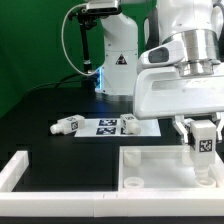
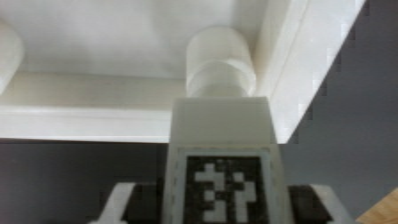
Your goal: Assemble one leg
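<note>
Next, I let go of the white leg with my gripper so it stands upright in the panel's near corner (image 1: pixel 207 182) (image 2: pixel 219 42), inside the corner of the separate white frame.
My gripper (image 1: pixel 203 133) is shut on a white leg (image 1: pixel 204 152) with a black-and-white tag, held upright. Its lower end is down at the corner of the large white square panel (image 1: pixel 155 163) on the exterior view's right. In the wrist view the leg (image 2: pixel 222 150) runs out from between my fingers (image 2: pixel 135 204), and its round tip reaches the panel's raised rim (image 2: pixel 302 60). I cannot tell whether the tip sits in a socket. My gripper (image 2: pixel 222 208) grips the leg at its tagged end.
The marker board (image 1: pixel 108 127) lies behind the panel. One loose leg (image 1: pixel 68 126) lies at its left end and another (image 1: pixel 129 122) at its right end. A white rail (image 1: pixel 16 168) borders the table at the near left. A corner socket (image 1: pixel 131 183) shows on the panel.
</note>
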`<act>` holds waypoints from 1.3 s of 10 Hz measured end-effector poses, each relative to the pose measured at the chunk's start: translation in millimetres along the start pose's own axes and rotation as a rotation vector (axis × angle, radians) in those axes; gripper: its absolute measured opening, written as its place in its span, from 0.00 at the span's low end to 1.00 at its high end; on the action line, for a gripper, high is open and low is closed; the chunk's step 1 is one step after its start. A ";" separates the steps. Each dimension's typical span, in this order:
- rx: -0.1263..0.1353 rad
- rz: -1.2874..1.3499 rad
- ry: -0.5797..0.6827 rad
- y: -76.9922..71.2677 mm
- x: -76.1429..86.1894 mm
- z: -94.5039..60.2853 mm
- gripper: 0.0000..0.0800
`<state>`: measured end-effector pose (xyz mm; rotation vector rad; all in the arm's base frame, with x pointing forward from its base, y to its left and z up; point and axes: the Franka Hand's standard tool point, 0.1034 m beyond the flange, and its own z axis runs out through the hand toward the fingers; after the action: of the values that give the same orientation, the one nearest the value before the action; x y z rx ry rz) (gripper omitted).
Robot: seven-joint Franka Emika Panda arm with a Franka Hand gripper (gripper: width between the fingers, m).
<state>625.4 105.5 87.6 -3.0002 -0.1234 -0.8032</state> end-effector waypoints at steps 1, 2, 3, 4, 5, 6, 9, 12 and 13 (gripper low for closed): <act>0.001 -0.003 -0.003 -1.9 -0.9 3.3 0.35; 0.003 -0.005 0.002 -4.0 1.0 5.3 0.35; 0.002 -0.012 0.009 -4.1 2.9 8.4 0.35; 0.001 -0.020 0.010 -3.4 2.1 12.5 0.35; 0.000 -0.021 0.005 -3.6 -0.5 16.4 0.35; 0.000 -0.022 0.011 -3.7 -1.1 18.0 0.35; -0.004 -0.035 0.040 -6.5 1.4 20.0 0.35; -0.006 -0.081 0.041 -7.2 2.3 20.7 0.35; -0.006 -0.082 0.041 -7.1 2.2 20.7 0.58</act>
<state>637.0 113.9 70.8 -2.9996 -0.2439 -0.8737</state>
